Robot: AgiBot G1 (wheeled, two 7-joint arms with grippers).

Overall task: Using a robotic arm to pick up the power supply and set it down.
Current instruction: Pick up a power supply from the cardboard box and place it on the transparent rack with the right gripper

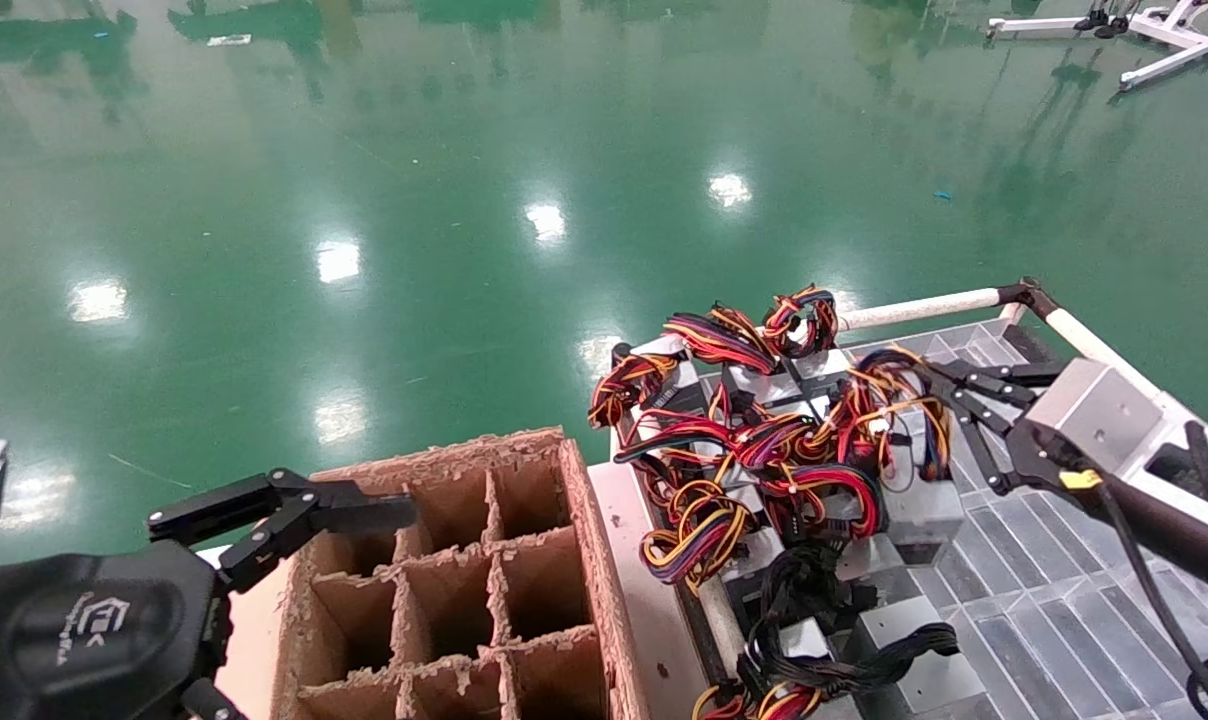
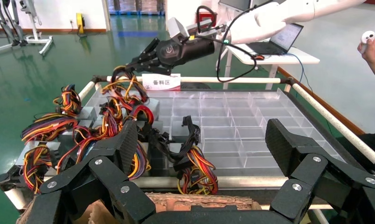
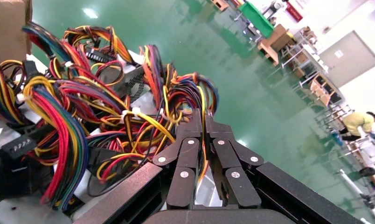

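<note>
Next, I set the power supply just behind the grey box with black cables [image 1: 915, 530], at the heap's edge, with my right gripper.
Several power supplies, silver-grey boxes with red, yellow and orange wire loops, are heaped at the far left of the clear tray [image 1: 1044, 600]. My right gripper [image 1: 939, 378] reaches into the heap from the right. In the right wrist view its jaws [image 3: 203, 115] are nearly together, pinching yellow-orange wires from one power supply's bundle [image 1: 892, 398], and the box under those wires is mostly covered. From the left wrist view the right gripper [image 2: 140, 58] shows above the far wires. My left gripper [image 2: 204, 144] hangs open and empty over the cardboard box.
A brown cardboard box [image 1: 589, 540] with divider cells stands left of the tray, under my left gripper [image 1: 354, 510]. Grey boxes with all-black cables [image 1: 814, 600] lie at the tray's near edge. White rails [image 1: 924, 308] frame the tray. Green floor lies beyond.
</note>
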